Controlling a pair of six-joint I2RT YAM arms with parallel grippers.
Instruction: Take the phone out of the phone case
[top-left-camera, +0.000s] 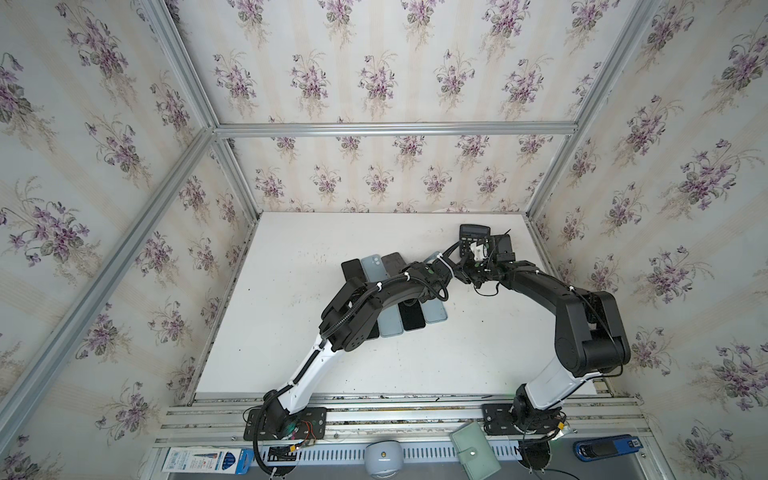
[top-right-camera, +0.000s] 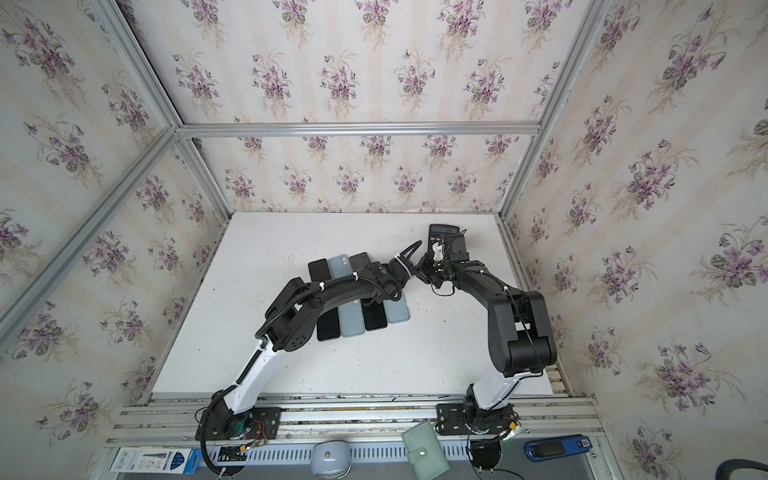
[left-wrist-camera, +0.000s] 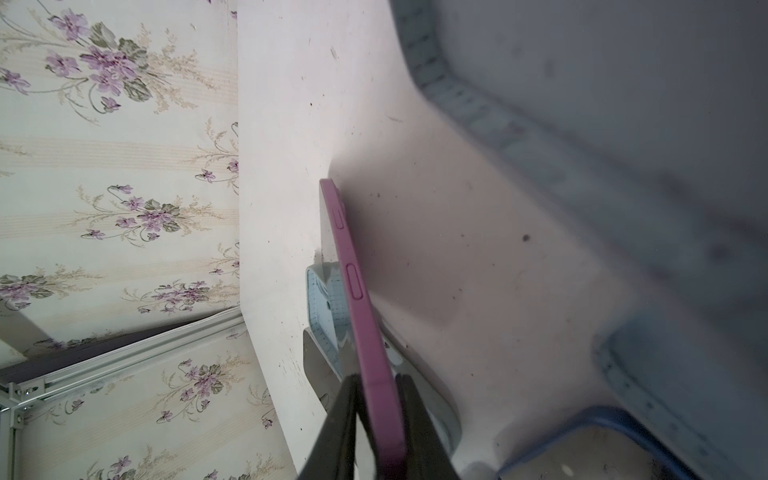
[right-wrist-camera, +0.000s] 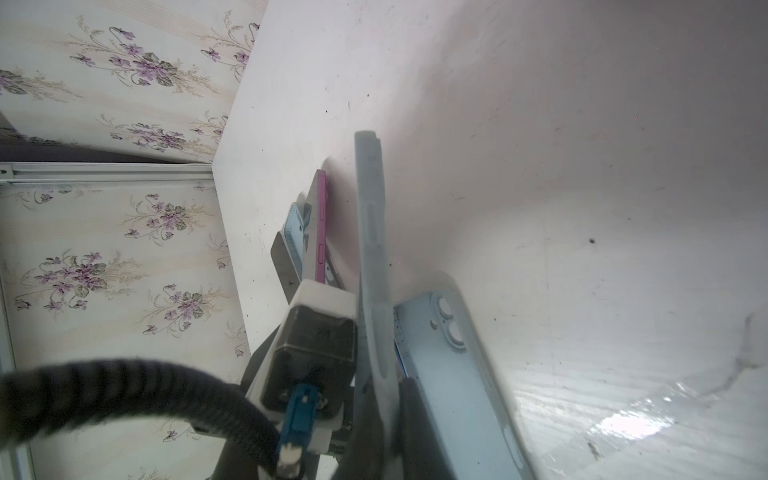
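My right gripper is to let go of the phone case, now edge-on beside the phone, on the white table (top-left-camera: 420, 261) (right-wrist-camera: 372, 240), just behind the light blue case that is nearest the calculator.
The phone (left-wrist-camera: 353, 282) is magenta and shows edge-on, its side buttons visible, above the white table (top-left-camera: 291, 353). My left gripper (left-wrist-camera: 380, 378) is shut on its near end, a black finger on each face. The phone case (right-wrist-camera: 372, 216) is pale grey-blue and also edge-on, with my right gripper (right-wrist-camera: 384, 386) shut on its lower part. In the right wrist view the phone (right-wrist-camera: 321, 224) stands beside the case with a gap between them. In both top views the two wrists meet over the table's back right, and the arms hide much of the phone and the case, but the phone's far end shows past the left arm, dark face up.
A row of black and light blue phones or cases (top-left-camera: 392, 320) lies on the table under my left arm; one light blue case (right-wrist-camera: 453, 353) lies just beside the held case. A dark calculator (top-left-camera: 474, 235) sits at the back right. Papered walls close three sides.
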